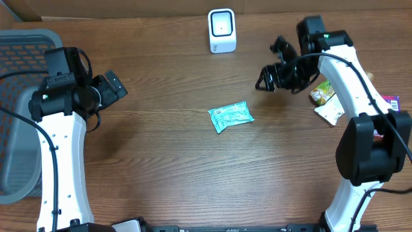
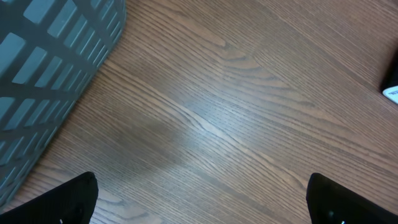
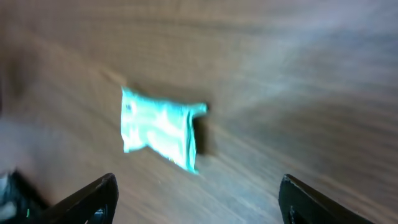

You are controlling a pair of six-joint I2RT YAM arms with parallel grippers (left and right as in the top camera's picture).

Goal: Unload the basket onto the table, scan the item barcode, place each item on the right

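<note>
The robot's right gripper needs to next move to the teal packet's end [image 1: 249, 112] [image 3: 182, 155] facing the other snack packets and close there.
The item, a teal packet [image 1: 231, 116], lies flat in the middle of the table, its printed face up. It shows blurred in the right wrist view as the teal packet [image 3: 158, 134], ahead of the fingers. A white scanner [image 1: 222, 30] stands at the table's far edge. My right gripper [image 1: 270, 64] [image 3: 199, 199] hovers right of and beyond the packet, open and empty. Far to the left, my left gripper [image 1: 116, 87] [image 2: 202, 199] is open over bare wood, holding nothing.
A grey mesh basket [image 1: 19, 103] [image 2: 50, 74] occupies the left edge of the table. A green packet and a white bottle [image 1: 325, 103] lie at the right, beside the right arm, with a purple box [image 1: 391, 102] at the edge.
</note>
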